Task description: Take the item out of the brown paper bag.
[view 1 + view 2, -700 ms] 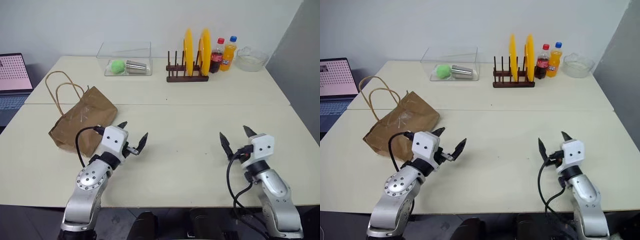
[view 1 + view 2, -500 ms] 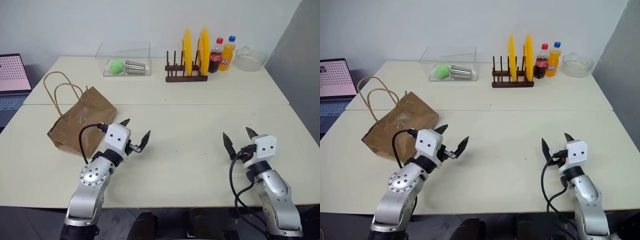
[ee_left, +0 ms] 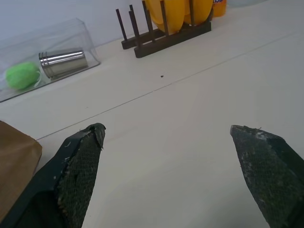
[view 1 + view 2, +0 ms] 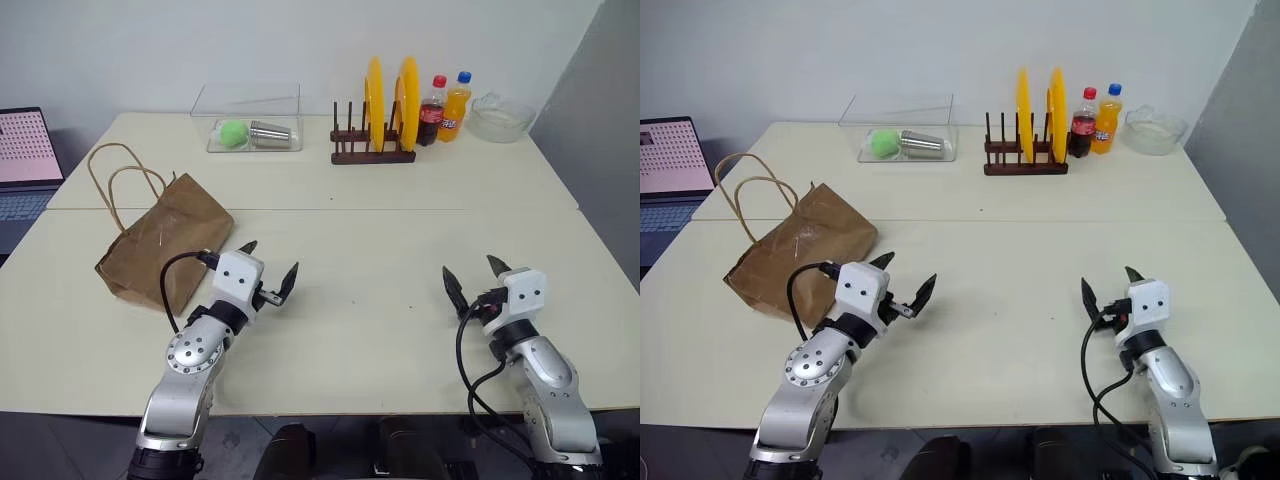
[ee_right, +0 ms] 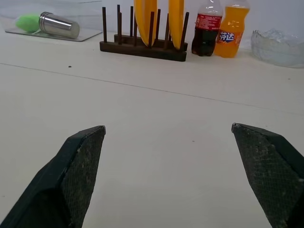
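Observation:
The brown paper bag's tan loop handles (image 4: pixel 111 183) will be held by my left gripper around their curved tops, so that the bag can be lifted upright.
The brown paper bag (image 4: pixel 165 240) lies creased on its side at the left of the cream table, its two tan loop handles (image 4: pixel 118 182) trailing toward the far left. The item is hidden from view. My left gripper (image 4: pixel 270 262) stands open just right of the bag's near corner, pointing forward, nothing between its fingers (image 3: pixel 78 161). A sliver of the bag (image 3: pixel 14 161) shows beside that gripper in the left wrist view. My right gripper (image 4: pixel 474 275) stands open over the bare table at the right, far from the bag.
At the table's far side stand a clear box (image 4: pixel 248 118) holding a green ball (image 4: pixel 233 132) and a metal cup (image 4: pixel 270 133), a wooden rack with yellow plates (image 4: pixel 385 110), two soda bottles (image 4: pixel 445 105) and a glass bowl (image 4: pixel 502 117). A laptop (image 4: pixel 25 160) sits far left.
The left gripper has shifted slightly to the right, away from the bag. The right gripper has hardly moved. The bag lies as before.

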### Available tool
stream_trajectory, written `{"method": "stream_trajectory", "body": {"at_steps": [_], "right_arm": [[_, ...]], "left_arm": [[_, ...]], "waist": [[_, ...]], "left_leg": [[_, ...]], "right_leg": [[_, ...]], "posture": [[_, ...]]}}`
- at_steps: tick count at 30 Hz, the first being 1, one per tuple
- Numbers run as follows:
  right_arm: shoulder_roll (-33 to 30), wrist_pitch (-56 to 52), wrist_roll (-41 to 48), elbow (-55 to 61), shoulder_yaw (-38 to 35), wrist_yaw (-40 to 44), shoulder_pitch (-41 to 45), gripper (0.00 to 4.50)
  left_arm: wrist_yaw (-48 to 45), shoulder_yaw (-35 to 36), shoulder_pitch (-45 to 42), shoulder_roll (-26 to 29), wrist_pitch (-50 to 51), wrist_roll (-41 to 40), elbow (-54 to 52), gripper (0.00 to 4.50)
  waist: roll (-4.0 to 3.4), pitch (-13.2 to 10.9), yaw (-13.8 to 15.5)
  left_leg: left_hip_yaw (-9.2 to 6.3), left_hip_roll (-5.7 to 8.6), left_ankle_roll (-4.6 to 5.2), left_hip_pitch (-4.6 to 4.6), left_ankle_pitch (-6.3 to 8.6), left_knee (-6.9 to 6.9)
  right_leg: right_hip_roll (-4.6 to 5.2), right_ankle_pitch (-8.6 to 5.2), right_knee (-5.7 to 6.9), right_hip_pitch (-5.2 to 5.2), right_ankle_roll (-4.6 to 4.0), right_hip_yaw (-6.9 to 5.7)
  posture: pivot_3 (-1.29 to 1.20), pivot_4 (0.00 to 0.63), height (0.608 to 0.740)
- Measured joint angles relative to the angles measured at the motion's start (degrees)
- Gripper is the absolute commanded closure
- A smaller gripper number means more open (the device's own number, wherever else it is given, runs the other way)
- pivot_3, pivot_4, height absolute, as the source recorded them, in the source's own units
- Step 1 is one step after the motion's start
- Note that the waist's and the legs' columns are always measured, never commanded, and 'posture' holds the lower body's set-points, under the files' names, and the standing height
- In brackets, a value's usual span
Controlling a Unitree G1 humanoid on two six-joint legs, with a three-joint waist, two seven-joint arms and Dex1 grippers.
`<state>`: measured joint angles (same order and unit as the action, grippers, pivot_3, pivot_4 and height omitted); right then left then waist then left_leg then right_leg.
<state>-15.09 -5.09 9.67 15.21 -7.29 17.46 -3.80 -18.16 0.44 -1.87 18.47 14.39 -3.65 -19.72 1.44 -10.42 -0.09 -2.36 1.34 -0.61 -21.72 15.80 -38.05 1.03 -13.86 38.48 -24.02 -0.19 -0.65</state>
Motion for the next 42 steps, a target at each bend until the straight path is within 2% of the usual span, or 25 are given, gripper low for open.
{"method": "stream_trajectory", "body": {"at_steps": [7, 10, 16, 22, 26, 30, 36, 42], "right_arm": [[-0.3, -1.9, -1.8, 0.0, 2.1, -0.2, 2.2, 0.00], [-0.4, -2.4, -0.9, 0.7, 2.4, 0.7, 5.3, 0.00], [-5.7, -11.9, 14.3, 8.9, 5.7, 14.1, 15.9, 0.00], [-14.8, -19.6, 22.9, 9.9, 9.4, 28.0, 24.6, 0.00], [-19.1, -22.0, 25.7, 9.1, 9.8, 35.3, 29.4, 0.00], [-19.1, -22.5, 25.7, 7.9, 11.1, 37.4, 29.9, 0.00], [-19.2, -22.7, 25.3, 8.1, 11.4, 37.6, 29.7, 0.00], [-19.9, -23.4, 25.3, 10.3, 11.4, 37.2, 29.4, 0.00]], "left_arm": [[2.4, 0.2, 0.1, -1.0, 0.4, 0.6, -0.4, 0.03], [3.0, 2.5, 0.9, -1.9, 0.4, -0.8, -3.0, 0.03], [4.3, 11.5, 2.9, -1.3, 6.9, -6.5, -12.6, 0.03], [4.7, 22.0, 4.0, 1.5, 14.4, -14.3, -18.5, 0.03], [1.8, 31.2, 4.6, 7.9, 19.5, -21.4, -18.8, 0.03], [-2.8, 37.2, 4.2, 14.9, 22.5, -26.0, -13.3, 0.03], [-8.5, 39.7, -1.3, 24.7, 24.0, -28.0, 1.1, 0.03], [-13.9, 36.8, -8.0, 29.8, 23.8, -27.9, 12.8, 0.03]], "waist": [[0.00, 0.0, 0.0], [0.00, 0.0, -0.1], [0.00, 0.0, -0.2], [0.02, 0.0, -0.1], [0.03, 0.0, 0.0], [0.02, 0.0, 0.0], [0.03, -0.1, 0.0], [0.03, -0.1, 0.0]], "left_leg": [[0.00, 0.00, 0.00, 0.00, 0.00, 0.00], [-0.01, -0.01, 0.00, -0.01, 0.00, 0.00], [-0.11, -0.02, 0.00, -0.01, 0.00, -0.01], [-0.26, -0.01, 0.01, -0.05, 0.00, -0.01], [-0.45, -0.02, 0.01, -0.01, 0.01, 0.04], [-0.47, -0.01, 0.01, -0.03, 0.01, 0.06], [-0.49, -0.01, 0.00, -0.05, 0.01, 0.06], [-0.50, -0.01, 0.00, -0.07, 0.01, 0.08]], "right_leg": [[0.00, 0.00, 0.00, 0.00, 0.00, 0.00], [0.00, 0.00, 0.01, -0.02, 0.00, -0.01], [-0.02, 0.00, -0.01, 0.02, 0.00, -0.10], [-0.01, 0.02, -0.32, 0.18, 0.00, -0.24], [-0.02, 0.01, -0.46, 0.29, -0.01, -0.43], [0.00, 0.01, -0.49, 0.31, -0.01, -0.46], [0.02, 0.01, -0.52, 0.30, -0.01, -0.46], [0.03, 0.01, -0.55, 0.27, -0.02, -0.46]], "posture": [[0.00, 0.150, 0.740], [0.00, 0.150, 0.740], [0.00, 0.150, 0.740], [0.00, 0.150, 0.740], [0.00, 0.150, 0.740], [0.00, 0.150, 0.740], [0.00, 0.150, 0.740], [0.00, 0.150, 0.740]]}}
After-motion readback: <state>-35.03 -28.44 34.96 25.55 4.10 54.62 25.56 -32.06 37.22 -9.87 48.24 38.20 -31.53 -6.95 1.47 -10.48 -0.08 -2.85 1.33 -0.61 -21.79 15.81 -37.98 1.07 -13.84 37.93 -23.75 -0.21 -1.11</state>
